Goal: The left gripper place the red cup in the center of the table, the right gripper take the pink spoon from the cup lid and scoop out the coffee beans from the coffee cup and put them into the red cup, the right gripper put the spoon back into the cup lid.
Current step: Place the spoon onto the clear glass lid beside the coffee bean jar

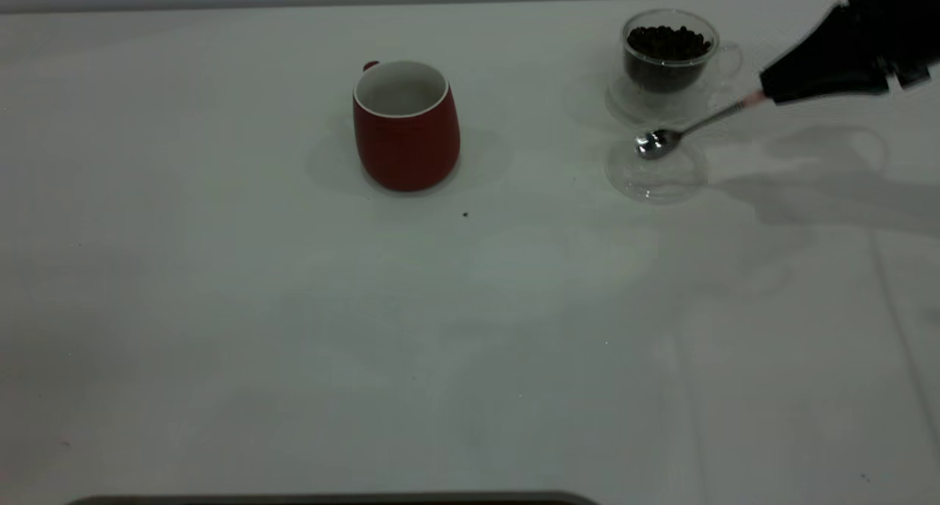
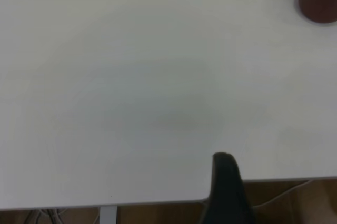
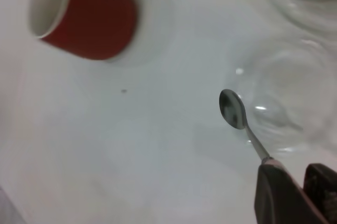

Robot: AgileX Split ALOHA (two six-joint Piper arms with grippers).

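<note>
My right gripper will let go of the pink spoon across the rim of the clear cup lid (image 1: pixel 702 163) (image 3: pixel 310 135), with the spoon's handle sticking out.
The red cup (image 1: pixel 406 134) stands upright near the middle of the white table (image 1: pixel 294 307), handle to the back. It also shows in the right wrist view (image 3: pixel 92 21) and far off in the left wrist view (image 2: pixel 318 0). My right gripper (image 1: pixel 767 94) is shut on the pink spoon's handle. The pink spoon (image 1: pixel 661 141) slopes down, its empty bowl over the clear cup lid (image 1: pixel 646 189). Spoon (image 3: pixel 233 109) and lid (image 3: pixel 295 92) show in the right wrist view, below my gripper (image 3: pixel 292 169). Behind stands the glass coffee cup (image 1: pixel 664 75) holding coffee beans (image 1: pixel 668 42). My left gripper (image 2: pixel 226 182) is parked at the table's edge.
A small dark speck (image 1: pixel 465 214) lies on the table just in front of the red cup. A dark rounded edge (image 1: pixel 330 499) runs along the near side of the exterior view. The arm's shadow falls to the right of the lid.
</note>
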